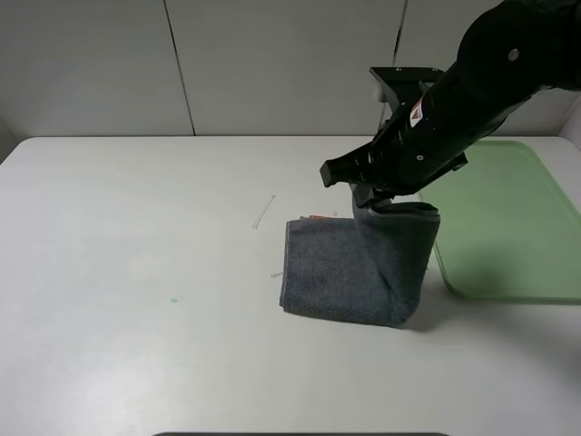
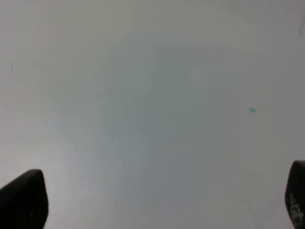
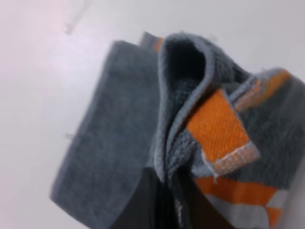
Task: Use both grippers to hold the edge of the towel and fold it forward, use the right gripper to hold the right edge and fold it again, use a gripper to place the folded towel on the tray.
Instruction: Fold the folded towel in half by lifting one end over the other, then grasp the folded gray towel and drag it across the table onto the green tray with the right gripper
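Observation:
Next, I let go of the towel's raised edge with my right gripper on the flat towel half (image 1: 307, 260) (image 3: 125, 117) nearest the thin pale sliver.
The dark grey towel (image 1: 349, 271) lies folded on the white table, its right edge lifted off the surface. My right gripper (image 1: 370, 198) is shut on that raised edge, just left of the pale green tray (image 1: 508, 227). In the right wrist view the pinched towel (image 3: 190, 143) bunches above the black jaws and shows its orange and white stripes. My left gripper (image 2: 162, 200) is out of the exterior high view; its wrist view shows two black fingertips (image 2: 24, 198) far apart over bare table, open with nothing between them.
A thin pale sliver (image 1: 264, 213) lies on the table left of the towel. A small teal speck (image 1: 173, 301) marks the tabletop further left. Grey wall panels stand behind the table's far edge.

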`<act>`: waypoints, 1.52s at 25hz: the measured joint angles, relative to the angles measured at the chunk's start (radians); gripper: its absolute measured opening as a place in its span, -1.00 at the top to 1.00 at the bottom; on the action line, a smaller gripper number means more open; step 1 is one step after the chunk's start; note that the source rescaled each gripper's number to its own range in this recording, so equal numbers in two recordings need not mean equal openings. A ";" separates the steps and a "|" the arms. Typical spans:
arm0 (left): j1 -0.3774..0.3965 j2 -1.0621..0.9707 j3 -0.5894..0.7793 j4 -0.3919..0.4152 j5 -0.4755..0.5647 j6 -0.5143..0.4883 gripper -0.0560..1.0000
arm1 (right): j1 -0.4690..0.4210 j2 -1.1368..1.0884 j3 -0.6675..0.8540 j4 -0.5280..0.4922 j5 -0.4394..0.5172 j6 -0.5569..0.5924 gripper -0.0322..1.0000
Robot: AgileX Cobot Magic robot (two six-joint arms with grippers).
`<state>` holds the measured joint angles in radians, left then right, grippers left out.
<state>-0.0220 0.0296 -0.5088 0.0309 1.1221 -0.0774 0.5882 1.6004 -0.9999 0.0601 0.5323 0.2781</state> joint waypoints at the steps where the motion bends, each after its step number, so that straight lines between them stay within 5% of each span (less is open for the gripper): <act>1: 0.000 0.000 0.000 0.000 0.000 0.000 -1.00 | 0.007 0.000 -0.002 0.004 -0.004 0.000 0.92; 25: 0.000 0.000 0.000 0.000 0.000 0.000 -1.00 | 0.073 0.001 -0.003 0.067 -0.186 -0.073 0.90; 28: 0.000 0.000 0.000 0.000 0.000 0.000 -1.00 | 0.073 0.001 -0.003 0.067 -0.198 -0.081 0.51; 31: 0.000 0.000 0.000 0.000 0.000 0.000 -1.00 | 0.073 0.001 -0.003 0.067 -0.207 -0.085 -0.38; 33: 0.000 0.000 0.000 0.000 0.000 0.000 -1.00 | 0.073 0.001 -0.003 0.067 -0.207 -0.086 -0.79; 38: 0.000 0.000 0.000 0.000 0.000 0.000 -1.00 | 0.073 0.001 -0.003 0.067 -0.207 -0.087 -0.98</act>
<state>-0.0220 0.0296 -0.5088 0.0309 1.1221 -0.0774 0.6608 1.6011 -1.0032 0.1274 0.3253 0.1909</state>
